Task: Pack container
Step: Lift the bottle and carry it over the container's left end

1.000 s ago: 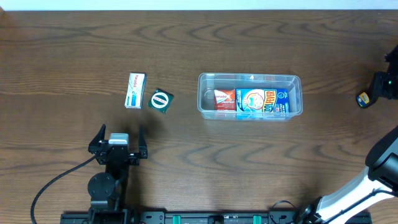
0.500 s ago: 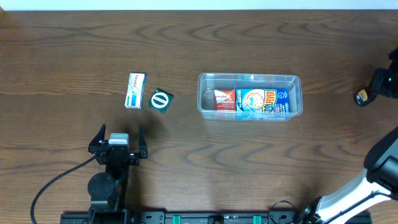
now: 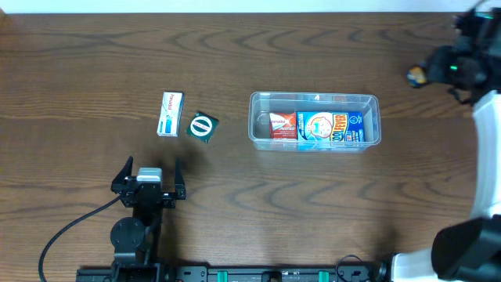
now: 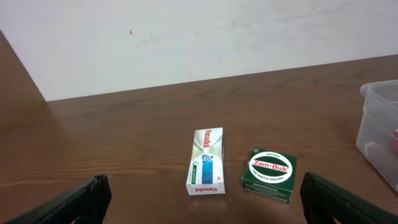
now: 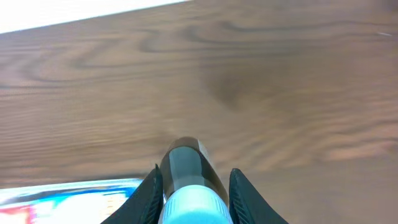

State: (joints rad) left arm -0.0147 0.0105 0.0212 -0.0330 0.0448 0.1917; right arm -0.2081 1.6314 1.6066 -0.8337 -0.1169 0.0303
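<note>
The robot's right gripper will set the dark bottle down in the container's empty end [image 3: 261, 126] beside the red-and-white box.
The clear plastic container [image 3: 314, 95] stands right of the table's middle and holds a red-and-white box [image 3: 282, 124] and a blue box [image 3: 332, 128]. My right gripper [image 3: 429, 72] is above the table beyond the container's far right corner. It is shut on a small bottle [image 3: 415, 75] with a light blue cap and a dark body, which also shows in the right wrist view [image 5: 185, 163]. My left gripper [image 3: 151, 169] is open and empty near the front left. A white Panadol box [image 3: 170, 113] and a green Zam-Buk box [image 3: 203, 126] lie ahead of it.
In the left wrist view the Panadol box [image 4: 206, 161] and the Zam-Buk box [image 4: 270, 173] lie side by side between my open fingers [image 4: 202, 200], with the container's corner [image 4: 377, 127] at the right edge. A black cable [image 3: 66, 231] runs at the front left.
My right arm has swung left and toward the far edge with the bottle, from the table's right edge to just beyond the container's far right corner. The left arm has not moved.
</note>
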